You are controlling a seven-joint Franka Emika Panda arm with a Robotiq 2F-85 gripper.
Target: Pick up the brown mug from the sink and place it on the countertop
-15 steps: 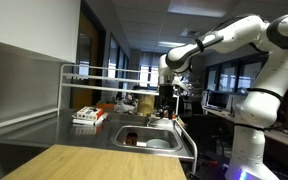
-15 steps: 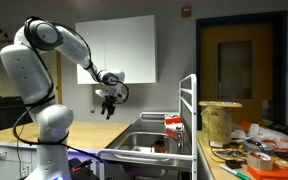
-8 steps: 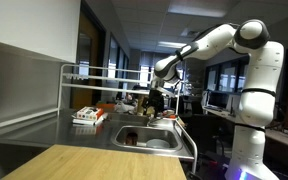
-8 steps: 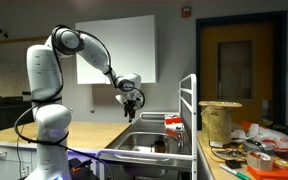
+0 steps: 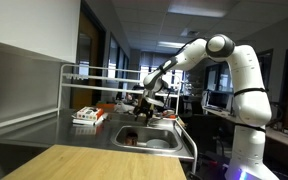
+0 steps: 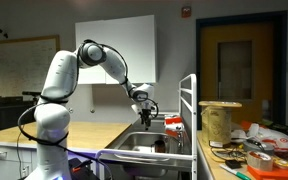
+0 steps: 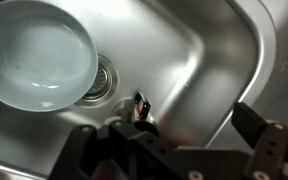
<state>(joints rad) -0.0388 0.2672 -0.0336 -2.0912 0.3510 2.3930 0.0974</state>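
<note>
The robot's gripper will next go down to the brown mug's rim (image 5: 131,135) in the sink and close there, on the side away from the mug's handle.
The brown mug (image 5: 131,139) sits in the steel sink (image 5: 170,133), next to a white bowl (image 5: 160,144). My gripper (image 5: 144,109) hangs above the sink and also shows in an exterior view (image 6: 147,118) over the basin (image 6: 154,147). In the wrist view my gripper (image 7: 174,135) is open and empty, looking down at the sink floor. The white bowl (image 7: 34,55) lies at upper left there, with the drain (image 7: 103,78) beside it. The mug is in the wrist view.
A white tubular rack (image 5: 94,75) stands over the steel counter, and a red and white box (image 5: 87,116) lies beside the sink. A wooden countertop (image 5: 84,160) is in front. A rack post (image 6: 189,110), a spool (image 6: 220,120) and clutter stand past the sink.
My arm has swung across from the robot's side and come down until the gripper is over the sink. The mug and bowl have not moved.
</note>
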